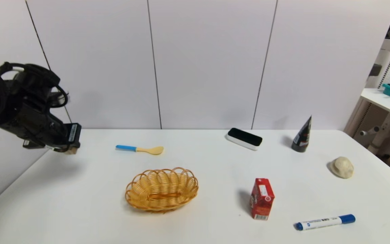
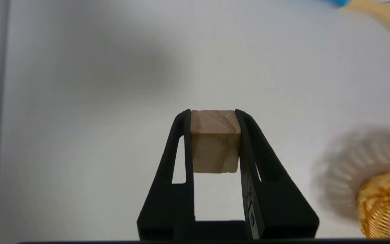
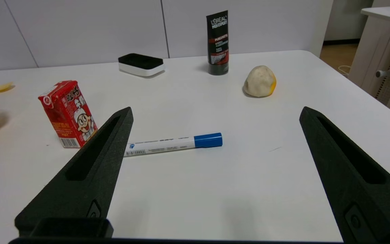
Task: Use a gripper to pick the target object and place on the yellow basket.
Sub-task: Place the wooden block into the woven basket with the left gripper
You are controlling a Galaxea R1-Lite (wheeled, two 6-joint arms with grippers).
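The small tan wooden cube is to go in the basket. Next, my left gripper releases it inside the yellow basket [image 1: 173,191], toward the red drink carton.
My left gripper [image 2: 214,113] is shut on the small tan wooden cube [image 2: 215,142], pinched between both black jaws and held in the air. In the head view that gripper [image 1: 70,149] hangs above the table's far left corner, the cube [image 1: 71,151] just peeking out below it. The yellow wicker basket [image 1: 161,189] sits on the table to the right of and nearer than the gripper; a piece of its rim [image 2: 386,203] shows in the left wrist view. My right gripper [image 3: 215,115] is open above the table's near right part, with nothing between its jaws.
A blue-handled wooden spoon [image 1: 141,149] lies beyond the basket. A red drink carton [image 1: 261,199], a blue-capped marker [image 1: 325,222], a beige stone-like lump [image 1: 342,167], a black tube [image 1: 302,136] and a black-and-white eraser [image 1: 244,138] occupy the right half.
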